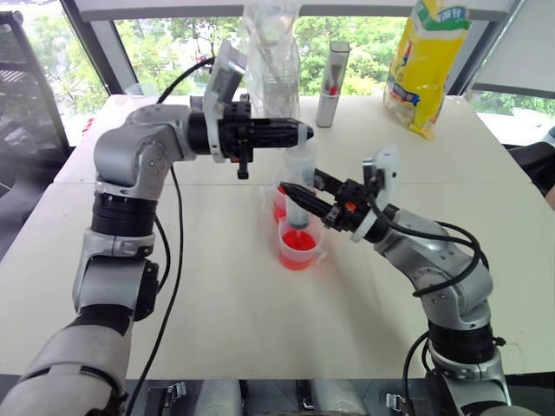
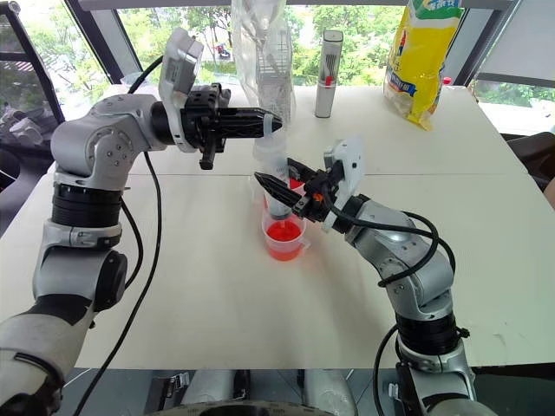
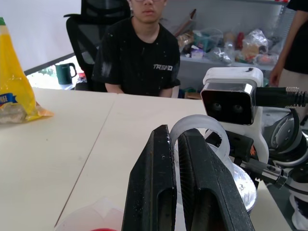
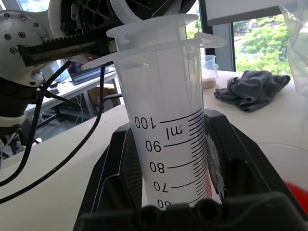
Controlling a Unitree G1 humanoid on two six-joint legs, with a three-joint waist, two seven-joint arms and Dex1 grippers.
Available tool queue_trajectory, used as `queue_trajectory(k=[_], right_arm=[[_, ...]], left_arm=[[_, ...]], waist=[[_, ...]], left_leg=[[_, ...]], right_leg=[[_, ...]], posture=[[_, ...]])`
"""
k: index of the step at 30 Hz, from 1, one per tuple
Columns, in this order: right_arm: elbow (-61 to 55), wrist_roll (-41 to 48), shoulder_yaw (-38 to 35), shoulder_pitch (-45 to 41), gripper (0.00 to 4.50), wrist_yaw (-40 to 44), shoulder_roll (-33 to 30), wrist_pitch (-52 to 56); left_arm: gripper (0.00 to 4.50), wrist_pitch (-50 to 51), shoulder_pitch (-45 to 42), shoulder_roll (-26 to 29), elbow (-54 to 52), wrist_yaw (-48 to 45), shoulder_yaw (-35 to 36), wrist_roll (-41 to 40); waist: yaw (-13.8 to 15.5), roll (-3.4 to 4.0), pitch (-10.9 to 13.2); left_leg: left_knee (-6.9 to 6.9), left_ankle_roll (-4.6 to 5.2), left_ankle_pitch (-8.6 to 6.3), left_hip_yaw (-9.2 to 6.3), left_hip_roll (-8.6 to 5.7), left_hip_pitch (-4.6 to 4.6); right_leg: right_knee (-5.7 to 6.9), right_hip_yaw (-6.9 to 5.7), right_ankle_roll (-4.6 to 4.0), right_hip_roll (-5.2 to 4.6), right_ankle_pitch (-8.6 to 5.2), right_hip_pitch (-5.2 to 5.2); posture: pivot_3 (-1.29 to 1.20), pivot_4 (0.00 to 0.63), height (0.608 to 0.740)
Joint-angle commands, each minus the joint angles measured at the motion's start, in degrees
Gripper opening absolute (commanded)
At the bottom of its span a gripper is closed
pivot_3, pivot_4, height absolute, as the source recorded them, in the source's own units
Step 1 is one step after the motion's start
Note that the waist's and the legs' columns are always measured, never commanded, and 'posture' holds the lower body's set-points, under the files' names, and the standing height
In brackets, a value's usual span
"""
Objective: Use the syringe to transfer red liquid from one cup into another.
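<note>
Next, my right gripper puts the syringe down on the bare table (image 1: pixel 384 234) next to the cups, under my right arm.
A large clear syringe (image 1: pixel 301 173) with printed volume marks (image 4: pixel 168 130) stands upright at the table's middle. Its lower end reaches into the front cup (image 1: pixel 297 249), which holds red liquid (image 2: pixel 283 231). A second cup (image 1: pixel 278 206) with red liquid stands just behind it, partly hidden. My right gripper (image 1: pixel 295 198) is shut on the syringe's barrel, one finger (image 4: pixel 120 163) on each side. My left gripper (image 1: pixel 303 133) points sideways above it, shut on the plunger's top ring (image 3: pixel 196 128).
At the table's far side stand a clear plastic bag (image 1: pixel 270 52), a tall silver cylinder (image 1: pixel 332 84) and a yellow bag (image 1: pixel 425 65). A person (image 3: pixel 139 53) sits at the table's edge beyond my right arm. A grey cloth (image 4: pixel 250 89) lies on the table.
</note>
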Motion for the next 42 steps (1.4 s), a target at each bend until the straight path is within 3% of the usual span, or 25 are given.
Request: queue_trajectory(k=[1,8,11,18,24,31,35,42], right_arm=[[-4.17,2.65,-2.84,-3.95,1.43,-1.54,0.74,-1.48],[-4.6,3.37,-3.13,-3.38,1.43,-1.41,-0.1,-0.66],[-4.79,3.77,-3.35,-3.14,1.43,-1.6,-0.39,-0.29],[-5.29,5.01,-3.62,-2.82,1.43,-1.97,-1.2,0.67],[-5.71,5.89,-3.94,-2.6,1.43,-2.18,-2.13,1.14],[-4.98,6.53,-4.88,-3.27,1.43,-1.96,-3.46,1.55],[-3.07,9.69,-6.73,-7.83,1.43,-2.92,-5.05,5.61],[14.87,17.66,-14.13,-27.97,1.43,-11.61,-11.3,28.37]], left_arm=[[0.07,0.08,0.71,-1.8,-3.43,-2.49,-5.25,-0.32],[0.07,-0.56,-0.52,-1.56,-2.02,-2.16,-3.88,0.08],[0.96,0.41,-0.54,-1.39,-1.56,-1.88,-3.11,-0.46],[4.05,-1.17,-0.59,0.49,-0.49,-0.65,-0.28,-0.06],[4.05,-1.33,-0.35,5.57,0.97,0.62,3.7,-0.44],[4.05,-2.96,3.62,16.31,3.63,2.05,8.6,0.55],[4.05,-1.28,7.96,16.0,-1.34,3.93,9.65,-1.5],[4.05,-0.03,12.17,12.67,-7.2,8.41,9.9,-3.82]], waist=[[-0.02,0.0,0.0],[-0.01,0.0,0.0],[0.03,0.0,0.0],[-0.06,0.0,0.0],[-0.21,0.0,0.0],[-0.42,0.0,0.0],[0.19,0.0,0.0],[0.12,-0.04,-0.02]], left_leg=[[0.0,0.0,0.0,0.0,0.0,0.0],[0.0,0.0,0.0,0.0,0.0,0.0],[0.0,0.0,0.0,0.0,0.0,0.0],[0.0,0.0,0.0,-0.01,0.0,0.0],[-0.01,0.0,0.0,0.0,0.0,-0.01],[-0.05,0.0,0.0,-0.02,0.06,0.03],[-0.01,0.0,0.0,0.02,0.04,0.0],[0.04,0.01,0.0,0.01,0.04,-0.06]], right_leg=[[0.0,0.0,0.0,0.0,0.0,0.0],[0.0,0.0,0.0,0.0,0.0,0.0],[0.0,0.0,0.0,0.0,0.0,0.0],[0.0,0.0,0.0,0.01,0.0,0.0],[0.0,0.0,0.0,0.0,0.0,-0.01],[0.02,0.0,-0.01,0.04,0.0,-0.02],[0.0,0.0,-0.01,-0.05,0.0,-0.01],[0.01,0.02,-0.01,-0.13,0.0,0.0]], posture=[[0.0,0.15,0.74],[0.0,0.15,0.74],[0.0,0.15,0.74],[0.0,0.15,0.74],[0.0,0.15,0.74],[0.0,0.15,0.74],[0.0,0.15,0.74],[0.0,0.15,0.74]])
